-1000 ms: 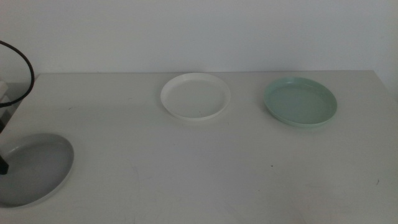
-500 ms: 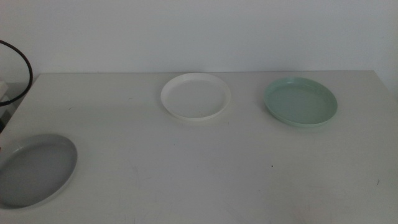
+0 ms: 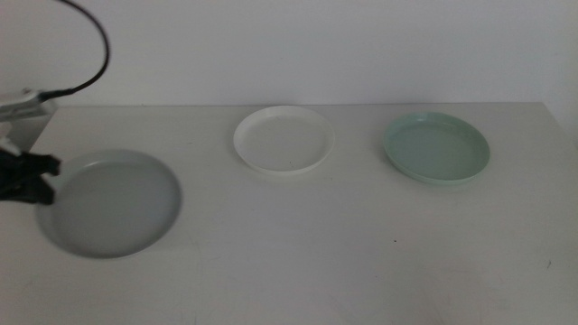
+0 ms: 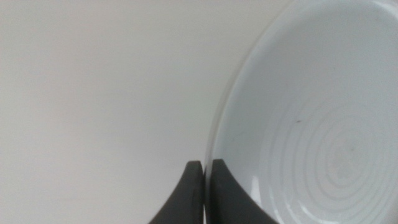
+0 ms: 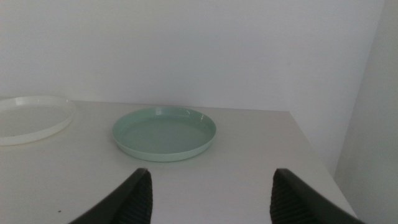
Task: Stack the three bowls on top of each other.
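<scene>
My left gripper should set the light grey bowl down on the bare table (image 3: pixel 312 234) just in front of the white bowl. The grey bowl is held above the table now.
My left gripper (image 3: pixel 43 177) is shut on the left rim of the light grey bowl (image 3: pixel 113 202) and holds it above the table at the left. In the left wrist view the jaws meet on that rim and the grey bowl (image 4: pixel 323 124) fills the frame beside them. The white bowl (image 3: pixel 284 140) sits at the back centre. The pale mint green bowl (image 3: pixel 437 148) sits at the back right. My right gripper (image 5: pixel 208 186) is open and empty, short of the green bowl (image 5: pixel 164 132); the white bowl's edge (image 5: pixel 31 118) shows beside it.
A black cable (image 3: pixel 90 54) arcs over the left arm at the back left. The white wall (image 3: pixel 298 45) runs along the table's far edge. The table's right edge (image 5: pixel 314 155) lies just beyond the green bowl.
The grey bowl has been lifted from the front left corner and carried up and to the right, toward the middle. The left gripper and its cable have moved further into view with it.
</scene>
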You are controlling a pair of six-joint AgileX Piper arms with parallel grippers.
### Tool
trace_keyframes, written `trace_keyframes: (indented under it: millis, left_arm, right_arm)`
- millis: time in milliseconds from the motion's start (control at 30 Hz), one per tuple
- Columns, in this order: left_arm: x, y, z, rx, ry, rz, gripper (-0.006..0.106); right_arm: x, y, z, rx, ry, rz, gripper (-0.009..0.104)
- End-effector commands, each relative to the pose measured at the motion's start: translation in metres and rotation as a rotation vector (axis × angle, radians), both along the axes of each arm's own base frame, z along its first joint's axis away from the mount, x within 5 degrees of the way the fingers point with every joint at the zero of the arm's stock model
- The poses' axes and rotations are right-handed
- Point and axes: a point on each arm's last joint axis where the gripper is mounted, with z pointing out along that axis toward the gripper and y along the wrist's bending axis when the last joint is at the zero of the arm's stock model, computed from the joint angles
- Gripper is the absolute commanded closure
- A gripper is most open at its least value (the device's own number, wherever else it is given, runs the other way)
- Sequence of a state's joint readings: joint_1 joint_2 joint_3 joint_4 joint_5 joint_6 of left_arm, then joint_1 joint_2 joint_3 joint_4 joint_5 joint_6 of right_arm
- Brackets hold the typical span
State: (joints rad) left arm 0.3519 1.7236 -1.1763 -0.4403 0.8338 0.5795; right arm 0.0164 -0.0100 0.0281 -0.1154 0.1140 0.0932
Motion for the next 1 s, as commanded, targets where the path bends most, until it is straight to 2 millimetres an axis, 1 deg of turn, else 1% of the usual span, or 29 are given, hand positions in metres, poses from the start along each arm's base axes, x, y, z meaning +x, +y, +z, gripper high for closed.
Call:
trace_keyframes:
  millis: [0,67,267,333,467,600,667,767,833,967]
  left_arm:
    - [0.001,-0.029,0.034,-0.045,-0.079,0.022,0.100]
    - [0.003,-0.052,0.037,-0.068,-0.075,0.002,0.100]
    - [0.010,-0.131,0.040,-0.122,-0.106,-0.078,0.100]
    - [0.010,-0.152,0.041,-0.140,-0.119,-0.092,0.100]
    - [0.009,-0.193,0.033,-0.184,-0.113,-0.138,0.100]
    - [0.010,-0.227,0.020,-0.221,-0.127,-0.165,0.100]
    - [0.010,-0.240,0.013,-0.234,-0.130,-0.171,0.100]
    - [0.012,-0.252,0.002,-0.244,-0.125,-0.171,0.100]
    - [0.014,-0.256,-0.004,-0.248,-0.119,-0.166,0.100]
    - [0.016,-0.258,-0.016,-0.249,-0.084,-0.155,0.100]
  right_arm:
    - [-0.002,0.001,0.011,-0.011,-0.113,0.006,0.046]
    - [-0.002,0.001,0.011,-0.011,-0.113,0.006,0.046]
    - [-0.002,0.001,0.011,-0.011,-0.113,0.006,0.046]
    - [-0.002,0.001,0.011,-0.011,-0.113,0.006,0.046]
    - [-0.002,0.001,0.011,-0.011,-0.113,0.006,0.046]
    - [-0.002,0.001,0.011,-0.011,-0.113,0.006,0.046]
    - [-0.002,0.001,0.011,-0.011,-0.113,0.006,0.046]
    - [-0.002,0.001,0.011,-0.011,-0.113,0.006,0.046]
    - [-0.002,0.001,0.011,-0.011,-0.113,0.006,0.046]
    - [-0.002,0.001,0.011,-0.011,-0.113,0.006,0.046]
